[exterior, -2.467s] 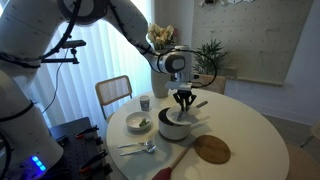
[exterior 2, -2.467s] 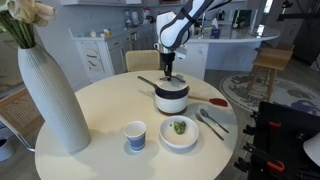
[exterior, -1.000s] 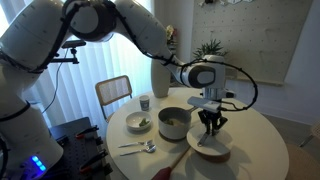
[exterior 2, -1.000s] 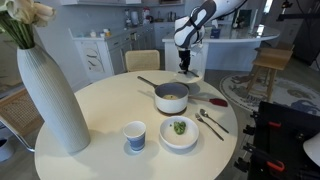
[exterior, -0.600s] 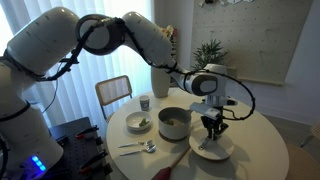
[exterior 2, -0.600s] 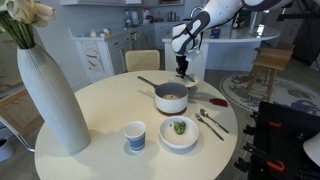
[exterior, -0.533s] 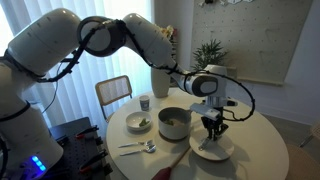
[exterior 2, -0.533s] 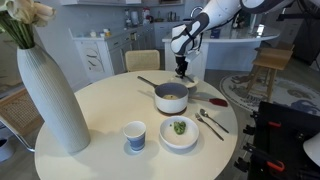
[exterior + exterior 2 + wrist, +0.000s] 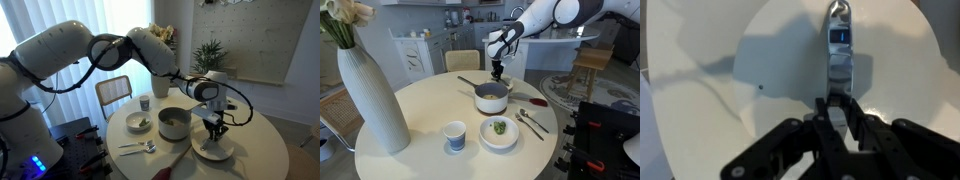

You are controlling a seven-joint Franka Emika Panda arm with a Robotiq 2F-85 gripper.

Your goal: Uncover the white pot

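Note:
The lid will be released flat on the round table [image 9: 211, 152] beside the white pot. The lid is now low over the bare tabletop.
The white pot [image 9: 174, 123] stands uncovered near the table's middle; it also shows in an exterior view [image 9: 491, 97] with its dark handle [image 9: 468, 83] pointing away and pale food inside. Its round white lid [image 9: 212, 149] lies low over the bare tabletop beside the pot. My gripper [image 9: 212, 128] is shut on the lid's metal handle. In the wrist view the lid [image 9: 780, 60] fills the frame and my fingers [image 9: 843, 106] clamp the shiny handle [image 9: 840, 45]. In an exterior view the gripper [image 9: 498, 72] is behind the pot and the lid is visible under the gripper.
A shallow white bowl with green food [image 9: 499, 130], a blue-and-white cup [image 9: 455, 136] and cutlery [image 9: 532, 122] sit on the round table [image 9: 420, 120]. A tall white vase [image 9: 370, 100] stands at one edge. A chair [image 9: 113, 93] stands beyond the table.
The lid was lifted off the pot and carried sideways over the bare tabletop. Over the last second it came down lower, and the arm's elbow dropped while the gripper stayed shut.

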